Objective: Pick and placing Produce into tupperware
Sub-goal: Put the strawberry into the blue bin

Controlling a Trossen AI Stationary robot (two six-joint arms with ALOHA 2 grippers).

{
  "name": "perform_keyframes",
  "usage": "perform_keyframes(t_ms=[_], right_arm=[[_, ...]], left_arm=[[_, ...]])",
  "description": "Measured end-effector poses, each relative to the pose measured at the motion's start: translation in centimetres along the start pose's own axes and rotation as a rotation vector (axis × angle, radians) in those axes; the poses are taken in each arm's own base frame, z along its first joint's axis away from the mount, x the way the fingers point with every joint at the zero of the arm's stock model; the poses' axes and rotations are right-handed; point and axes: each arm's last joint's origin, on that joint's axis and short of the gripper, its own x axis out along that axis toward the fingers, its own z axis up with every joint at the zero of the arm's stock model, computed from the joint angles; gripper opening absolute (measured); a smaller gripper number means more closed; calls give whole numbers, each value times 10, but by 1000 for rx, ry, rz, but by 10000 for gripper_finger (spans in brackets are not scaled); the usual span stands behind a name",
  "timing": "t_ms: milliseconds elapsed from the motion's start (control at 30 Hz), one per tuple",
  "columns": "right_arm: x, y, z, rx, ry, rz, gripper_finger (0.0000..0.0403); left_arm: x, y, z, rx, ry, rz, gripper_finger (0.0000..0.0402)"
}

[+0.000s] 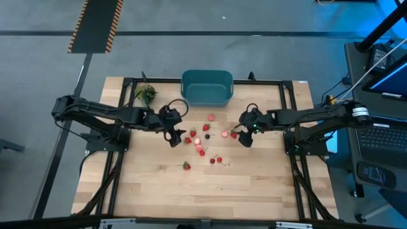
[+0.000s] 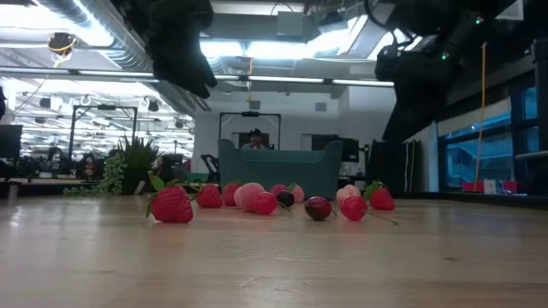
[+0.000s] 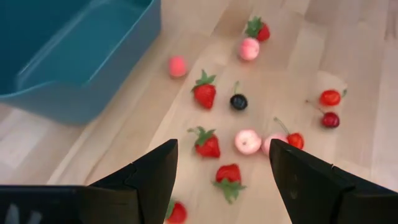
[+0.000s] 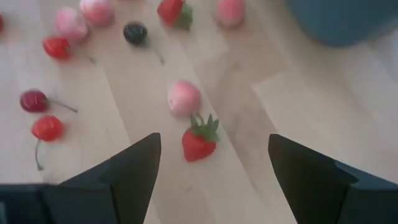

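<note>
The fingers of my right gripper need to close on the red body of the strawberry [image 1: 234,134] [image 4: 199,147] nearest them, just below the green top, beside a pink piece.
Several small pieces of produce [image 1: 203,137] lie scattered on the wooden table in front of the teal tupperware [image 1: 206,88]: red strawberries with green tops [image 3: 205,94], pink pieces [image 3: 247,142], cherries [image 4: 34,99] and a dark berry [image 3: 239,102]. My left gripper [image 1: 177,137] hangs open above the left side of the scatter. My right gripper [image 1: 244,136] hangs open above its right side; a strawberry [image 4: 199,140] and a pink piece [image 4: 183,97] lie ahead of its fingers. Neither touches anything.
A green leafy bunch [image 1: 146,94] lies at the table's far left, beside the tupperware. One strawberry [image 1: 186,165] lies apart, nearer the front edge. Bare wood [image 1: 203,191] stretches across the near half of the table.
</note>
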Motion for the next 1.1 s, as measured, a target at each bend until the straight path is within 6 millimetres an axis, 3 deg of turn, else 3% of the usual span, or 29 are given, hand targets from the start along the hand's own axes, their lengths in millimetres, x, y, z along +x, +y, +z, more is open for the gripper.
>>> perform_keyframes(t_ms=[600,967,1100], right_arm=[[57,8,-11,0,151,-38,299],[81,11,-16,-2,179,-52,297],[83,11,-17,-1,182,-55,274]], left_arm=[[12,-9,-5,-22,27,7,245],[12,-8,-3,-27,-7,49,245],[12,-8,-3,-28,-10,47,245]])
